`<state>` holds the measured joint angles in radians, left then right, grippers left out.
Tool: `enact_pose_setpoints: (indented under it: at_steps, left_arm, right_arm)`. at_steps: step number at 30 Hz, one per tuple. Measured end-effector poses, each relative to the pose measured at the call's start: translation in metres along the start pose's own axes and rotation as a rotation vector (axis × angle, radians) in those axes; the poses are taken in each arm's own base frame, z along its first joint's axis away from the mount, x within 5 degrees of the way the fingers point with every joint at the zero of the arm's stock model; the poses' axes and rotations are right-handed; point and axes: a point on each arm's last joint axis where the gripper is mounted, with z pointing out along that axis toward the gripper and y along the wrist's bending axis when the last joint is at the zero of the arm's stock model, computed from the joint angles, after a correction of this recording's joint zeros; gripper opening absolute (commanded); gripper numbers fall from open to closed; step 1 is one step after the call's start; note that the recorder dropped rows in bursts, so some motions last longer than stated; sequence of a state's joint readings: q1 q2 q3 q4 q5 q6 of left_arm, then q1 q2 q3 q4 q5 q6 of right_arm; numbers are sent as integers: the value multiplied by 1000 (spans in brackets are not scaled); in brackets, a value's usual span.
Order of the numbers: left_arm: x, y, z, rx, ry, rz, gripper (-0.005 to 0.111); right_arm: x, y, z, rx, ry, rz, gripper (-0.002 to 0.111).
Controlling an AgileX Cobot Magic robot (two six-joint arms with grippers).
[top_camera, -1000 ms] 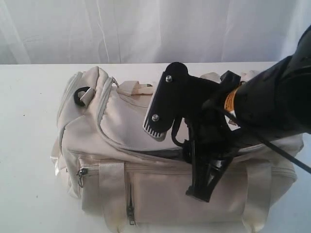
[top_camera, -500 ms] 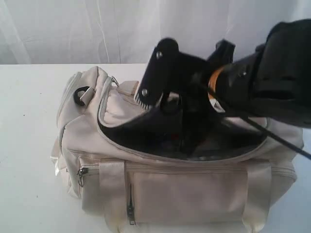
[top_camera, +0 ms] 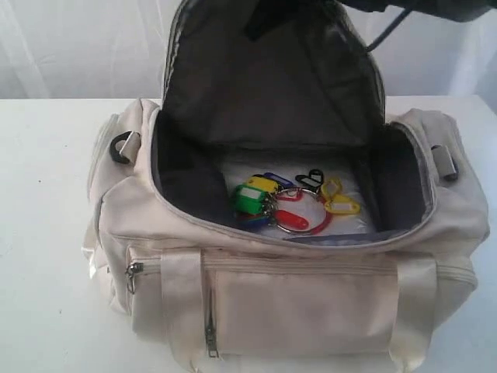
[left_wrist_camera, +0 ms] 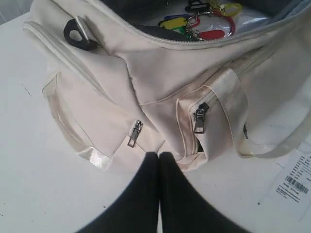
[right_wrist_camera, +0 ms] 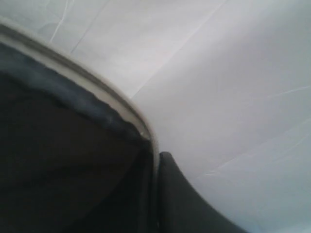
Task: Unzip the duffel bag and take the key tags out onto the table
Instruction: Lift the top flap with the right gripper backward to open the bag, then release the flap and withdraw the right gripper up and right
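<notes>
Next, I will let go of the bag's top flap with my right gripper up in the air, well above the back edge of the bag's opening [top_camera: 273, 128], behind the key tags.
The cream duffel bag [top_camera: 303, 303] stands on the white table [top_camera: 46, 233] with its top flap [top_camera: 272, 85] pulled upright, dark grey lining showing. The key tags [top_camera: 291, 203], green, yellow, red and blue on a metal ring, lie on the bag's floor and also show in the left wrist view as key tags [left_wrist_camera: 204, 22]. My right gripper [right_wrist_camera: 154, 158] is shut on the flap's rim [right_wrist_camera: 97, 97], mostly above the exterior view's top edge. My left gripper [left_wrist_camera: 159, 156] is shut on nothing, high above the table and out of the exterior view.
A white paper barcode tag [left_wrist_camera: 294, 179] lies on the table beside a webbing handle [left_wrist_camera: 272, 148]. A white curtain [top_camera: 78, 47] hangs behind the table. The right arm [top_camera: 435, 6] crosses the top right corner.
The right gripper has risen out of the top of the view, drawing the flap from nearly flat to upright. The bag's inside and the key tags have come into view.
</notes>
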<state>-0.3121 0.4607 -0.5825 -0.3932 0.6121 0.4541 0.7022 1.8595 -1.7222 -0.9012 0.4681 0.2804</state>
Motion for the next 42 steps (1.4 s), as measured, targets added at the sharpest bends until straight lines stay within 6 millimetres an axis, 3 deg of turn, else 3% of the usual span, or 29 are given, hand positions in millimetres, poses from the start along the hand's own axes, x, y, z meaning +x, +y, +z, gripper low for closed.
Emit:
enact_pose_setpoints:
  at_steps: [3,12,24,34,42]
  left_arm:
    - [0,0,0,-2,-1,-3,0]
    - [0,0,0,-1,-1,-5,0]
    - [0,0,0,-1,-1,-5,0]
    - [0,0,0,-3,-3,-5,0]
    - [0,0,0,-3,-3,-5,0]
  right_arm:
    - [0,6,8,-9,10,8,0]
    - [-5,0,-6,-41,12,126,0]
    - [-25,-33,-51,-130,-91,289,0]
    - [4,-64,-53,-469,-94,437,0]
    - [33,-94,-40,-450,-64,510,0]
